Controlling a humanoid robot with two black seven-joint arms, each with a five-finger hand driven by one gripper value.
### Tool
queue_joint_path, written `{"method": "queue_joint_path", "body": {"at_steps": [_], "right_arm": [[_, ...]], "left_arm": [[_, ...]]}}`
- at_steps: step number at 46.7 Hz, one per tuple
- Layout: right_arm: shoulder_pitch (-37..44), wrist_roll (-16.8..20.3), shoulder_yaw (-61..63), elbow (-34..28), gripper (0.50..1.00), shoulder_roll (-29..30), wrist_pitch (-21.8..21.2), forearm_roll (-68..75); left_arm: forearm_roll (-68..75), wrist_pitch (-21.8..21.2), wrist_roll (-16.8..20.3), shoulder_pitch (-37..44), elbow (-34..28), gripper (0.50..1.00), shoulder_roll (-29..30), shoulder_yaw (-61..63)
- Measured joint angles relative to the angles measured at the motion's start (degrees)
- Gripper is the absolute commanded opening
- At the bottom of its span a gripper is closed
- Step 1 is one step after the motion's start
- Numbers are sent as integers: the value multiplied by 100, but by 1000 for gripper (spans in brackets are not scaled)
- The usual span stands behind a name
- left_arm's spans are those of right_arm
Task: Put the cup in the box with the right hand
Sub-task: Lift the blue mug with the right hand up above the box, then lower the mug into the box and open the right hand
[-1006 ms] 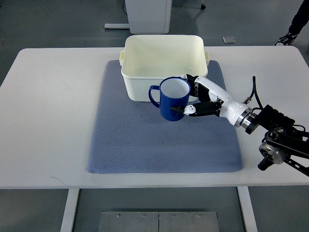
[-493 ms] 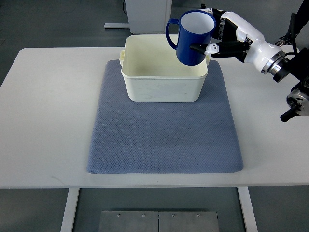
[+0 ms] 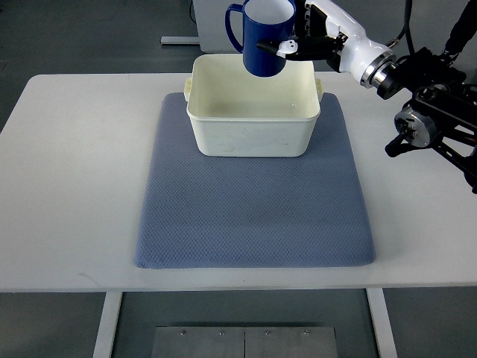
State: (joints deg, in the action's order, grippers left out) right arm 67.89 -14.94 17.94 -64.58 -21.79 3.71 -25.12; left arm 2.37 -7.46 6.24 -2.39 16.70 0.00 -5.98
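Note:
The dark blue cup, now hanging over the box's far edge, will be released by my right gripper inside the cream box (image 3: 245,110), close to the middle of the box's near side.
A dark blue cup (image 3: 262,37) with a white inside hangs upright in the air over the far edge of the cream box (image 3: 253,142), its handle pointing left. My right hand (image 3: 298,37) is shut on the cup's right side, the white arm coming in from the upper right. The box stands open and holds nothing, at the far end of the blue-grey mat (image 3: 253,216). No left arm shows in the top view.
The mat lies on a white table (image 3: 74,171). The right arm's black joints and cables (image 3: 432,112) hang over the table's right side. A white cabinet base (image 3: 216,19) stands on the floor behind the table.
From the mat in front of the box, the cup went up in my right hand; in the last half second it shifted left and further back over the box.

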Motion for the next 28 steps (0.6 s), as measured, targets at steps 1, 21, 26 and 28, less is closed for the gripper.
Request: {"method": "queue_joint_path", "body": {"at_steps": [1,21,26,28], "right_arm": [[1,1,-16,81,500,90,0,0],[-199,-148,-132,1516,500,1291,5,-66],[-304,-159,-140,1646,500,1428,1,-72],[-334,-159,-146,1668,500,1461,-1,-76]], "left_arm": [[0,0,0,0,0,1000,0,0],[0,0,0,2,0,1000,0,0],[0,0,0,1,0,1000,0,0],[0,0,0,1,0,1000,0,0]]}}
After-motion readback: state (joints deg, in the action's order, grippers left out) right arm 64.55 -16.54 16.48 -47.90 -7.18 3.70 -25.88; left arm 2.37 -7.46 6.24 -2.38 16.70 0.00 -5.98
